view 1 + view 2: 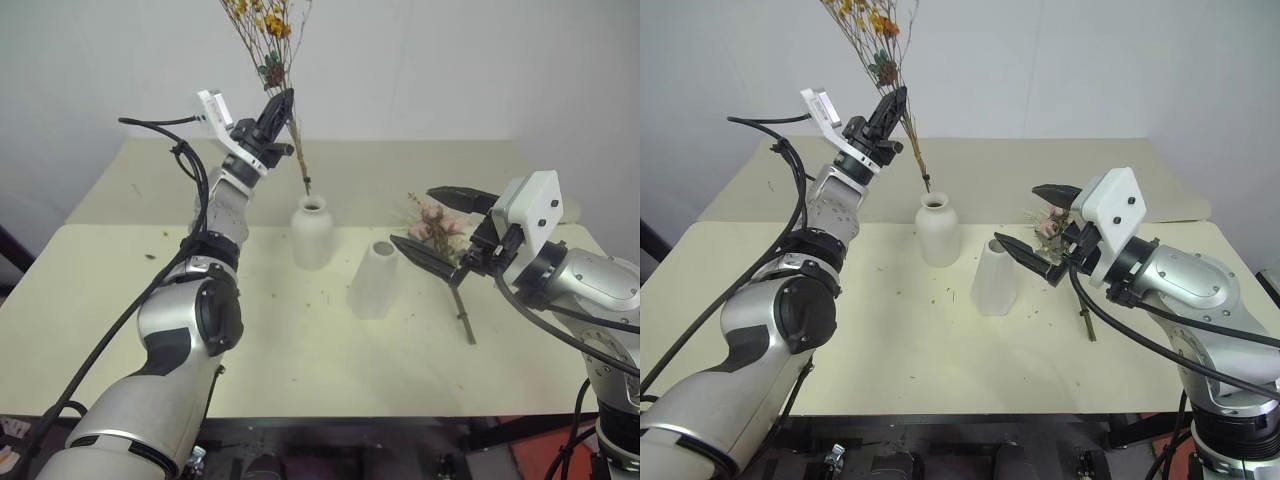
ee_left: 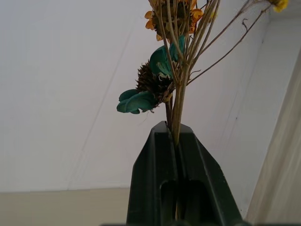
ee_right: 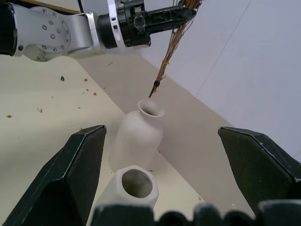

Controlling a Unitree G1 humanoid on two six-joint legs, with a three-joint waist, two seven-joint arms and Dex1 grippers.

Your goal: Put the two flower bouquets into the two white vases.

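The robot's left gripper should release the yellow-orange dried bouquet in the opening of the bottle-shaped white vase (image 1: 313,205).
My left gripper (image 1: 280,105) is shut on the stems of the yellow-orange dried bouquet (image 1: 265,25) and holds it up in the air. The stem ends (image 1: 307,187) hang just above the mouth of the bottle-shaped white vase (image 1: 312,235), apart from it. In the left wrist view the stems (image 2: 178,101) run between the closed fingers (image 2: 155,155). The cone-shaped white vase (image 1: 375,280) stands to the right and nearer. The bouquet with pink roses (image 1: 437,225) lies on the table, its long stem (image 1: 465,320) pointing toward me. My right gripper (image 1: 412,215) hovers wide open and empty beside the roses.
The cream table (image 1: 120,300) has a seam across it, with a second tabletop (image 1: 400,165) behind reaching to the white wall. Small dried crumbs (image 1: 322,295) are scattered around the vases. The table's front edge (image 1: 400,410) is close to my body.
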